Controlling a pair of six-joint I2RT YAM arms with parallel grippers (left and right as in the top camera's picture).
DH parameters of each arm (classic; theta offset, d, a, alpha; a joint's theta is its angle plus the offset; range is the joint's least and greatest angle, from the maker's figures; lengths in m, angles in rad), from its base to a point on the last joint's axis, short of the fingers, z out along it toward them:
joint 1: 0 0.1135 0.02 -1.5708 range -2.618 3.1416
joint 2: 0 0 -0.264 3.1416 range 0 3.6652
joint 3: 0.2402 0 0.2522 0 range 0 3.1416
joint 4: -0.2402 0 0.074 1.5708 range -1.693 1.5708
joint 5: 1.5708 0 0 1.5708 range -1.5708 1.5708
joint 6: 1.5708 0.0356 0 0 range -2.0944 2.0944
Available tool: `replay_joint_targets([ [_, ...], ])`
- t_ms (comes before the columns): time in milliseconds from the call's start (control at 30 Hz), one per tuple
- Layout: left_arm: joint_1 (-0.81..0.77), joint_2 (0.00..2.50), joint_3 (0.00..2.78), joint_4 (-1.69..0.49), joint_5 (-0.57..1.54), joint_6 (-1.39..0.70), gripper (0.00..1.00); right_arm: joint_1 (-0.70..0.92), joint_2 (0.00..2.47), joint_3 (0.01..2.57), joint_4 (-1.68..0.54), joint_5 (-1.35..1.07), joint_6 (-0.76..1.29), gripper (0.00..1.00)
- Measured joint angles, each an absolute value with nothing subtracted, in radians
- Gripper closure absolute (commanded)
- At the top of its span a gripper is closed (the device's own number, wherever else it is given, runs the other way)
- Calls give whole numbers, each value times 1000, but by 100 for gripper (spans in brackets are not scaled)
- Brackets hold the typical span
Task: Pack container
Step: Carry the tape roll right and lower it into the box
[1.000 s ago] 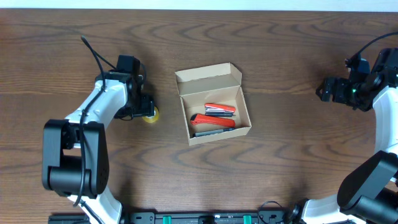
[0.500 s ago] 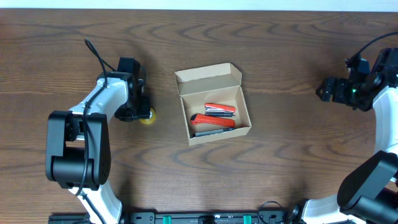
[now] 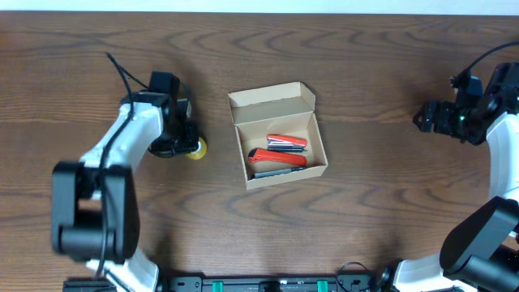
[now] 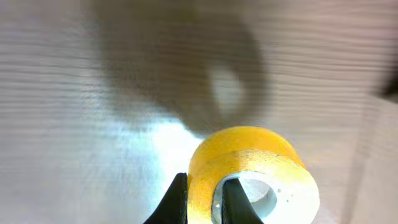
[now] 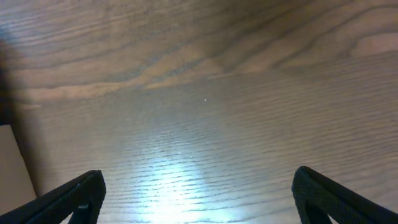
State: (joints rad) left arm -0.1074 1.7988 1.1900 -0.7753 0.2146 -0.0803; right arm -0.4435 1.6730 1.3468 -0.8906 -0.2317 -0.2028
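Observation:
The robot's left gripper should release the yellow tape roll inside the container's front corner (image 3: 262,169), against the large red tool.
The container (image 3: 278,135), a tan cardboard box with its flap lid open, stands at the table's middle and holds red and dark tools (image 3: 277,154). Left of it a yellow tape roll (image 3: 195,149) is held up off the table. My left gripper (image 3: 183,143) is shut on the roll's wall: in the left wrist view one finger is outside the yellow tape roll (image 4: 249,155) and the other inside its white core, left gripper (image 4: 200,199). My right gripper (image 3: 423,116) hangs at the far right, open, and the right wrist view shows its fingertips wide apart over bare wood, right gripper (image 5: 199,193).
The brown wooden table (image 3: 365,203) runs to a pale strip at the far edge. A black cable (image 3: 122,69) rises from the left arm. A tan corner of the box shows at the left edge of the right wrist view (image 5: 15,165).
My left gripper has closed onto the wall of the yellow tape roll, and its arm shifted a little. The right arm and the box have stayed put.

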Motion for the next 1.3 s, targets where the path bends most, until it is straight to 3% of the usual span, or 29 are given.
replay_joint_targets([
  [467, -267, 1457, 1373, -908, 253, 112, 94, -720, 1673, 1347, -851, -168, 19, 1],
  [833, -557, 1482, 1405, -939, 262, 410, 94, -731, 1673, 1347, -851, -207, 38, 2],
  [1300, -583, 1788, 1407, -891, 245, 516, 94, -727, 1673, 1347, -867, -275, 17, 3],
])
